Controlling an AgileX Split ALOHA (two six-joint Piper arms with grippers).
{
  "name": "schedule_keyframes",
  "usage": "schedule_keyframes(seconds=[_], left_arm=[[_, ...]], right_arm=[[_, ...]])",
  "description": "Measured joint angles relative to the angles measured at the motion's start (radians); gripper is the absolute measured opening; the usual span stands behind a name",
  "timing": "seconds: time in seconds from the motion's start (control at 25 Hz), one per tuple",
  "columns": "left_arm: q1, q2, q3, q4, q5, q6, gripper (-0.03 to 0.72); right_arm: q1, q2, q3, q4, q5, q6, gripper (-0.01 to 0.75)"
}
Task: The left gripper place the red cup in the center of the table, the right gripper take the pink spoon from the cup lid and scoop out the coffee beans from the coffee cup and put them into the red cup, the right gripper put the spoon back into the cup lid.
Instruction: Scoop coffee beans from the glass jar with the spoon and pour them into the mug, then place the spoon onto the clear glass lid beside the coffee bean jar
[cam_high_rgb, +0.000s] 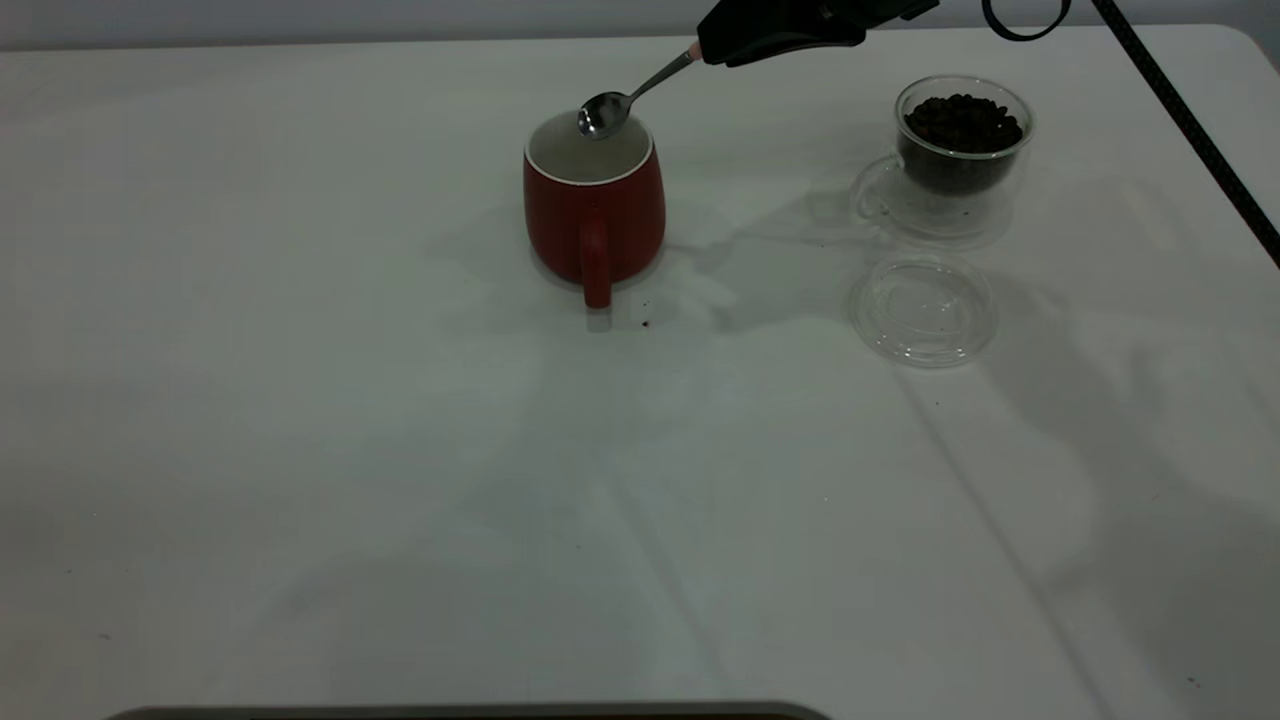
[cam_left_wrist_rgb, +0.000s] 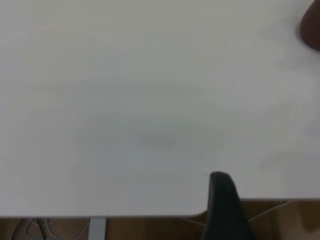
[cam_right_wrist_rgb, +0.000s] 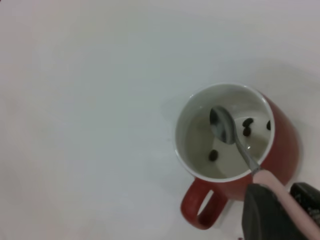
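Next, I let go of the pink spoon, now held over the red cup's mouth, with my right gripper across the clear cup lid (cam_high_rgb: 963, 299), in front of the glass coffee cup.
The red cup (cam_high_rgb: 594, 200) stands upright near the table's middle, handle toward the camera. My right gripper (cam_high_rgb: 775, 35) is shut on the pink spoon's handle (cam_right_wrist_rgb: 282, 197); the metal bowl (cam_high_rgb: 603, 113) hangs over the cup's mouth and looks empty. The right wrist view shows the red cup (cam_right_wrist_rgb: 280, 150) with several coffee beans (cam_right_wrist_rgb: 247, 126) on its white bottom. The glass coffee cup (cam_high_rgb: 962, 140) full of beans stands at the right, with the clear cup lid (cam_high_rgb: 922, 307) lying in front of it. My left gripper is out of the exterior view; one dark finger (cam_left_wrist_rgb: 225, 210) shows over the table's edge.
A stray bean (cam_high_rgb: 645, 323) lies on the table just in front of the red cup. A black cable (cam_high_rgb: 1190, 130) runs down the far right. The white table (cam_high_rgb: 400, 480) stretches bare to the left and front.
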Motion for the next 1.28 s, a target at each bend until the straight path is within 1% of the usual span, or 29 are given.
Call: schedule_keyframes(seconds=[0.12, 0.28, 0.48, 0.64, 0.8, 0.96, 1.08, 1.28], left_arm=[[0.000, 0.000, 0.000, 0.000, 0.000, 0.000, 0.519], [0.000, 0.000, 0.000, 0.000, 0.000, 0.000, 0.519], [0.000, 0.000, 0.000, 0.000, 0.000, 0.000, 0.519], [0.000, 0.000, 0.000, 0.000, 0.000, 0.000, 0.519], [0.000, 0.000, 0.000, 0.000, 0.000, 0.000, 0.519], [0.000, 0.000, 0.000, 0.000, 0.000, 0.000, 0.519], [0.000, 0.000, 0.000, 0.000, 0.000, 0.000, 0.519], [0.000, 0.000, 0.000, 0.000, 0.000, -0.002, 0.519]], right_arm=[[-0.013, -0.004, 0.000, -0.009, 0.062, 0.023, 0.098], [-0.084, -0.048, 0.000, -0.074, 0.177, 0.090, 0.098], [-0.221, -0.162, 0.005, -0.300, 0.296, 0.213, 0.098], [-0.353, -0.207, 0.054, -0.415, 0.348, 0.307, 0.098], [-0.451, -0.198, 0.147, -0.448, 0.351, 0.321, 0.098], [-0.503, -0.141, 0.219, -0.421, 0.328, 0.287, 0.098], [-0.528, -0.078, 0.222, -0.377, 0.296, 0.265, 0.098], [-0.533, -0.004, 0.222, -0.319, 0.247, 0.209, 0.098]])
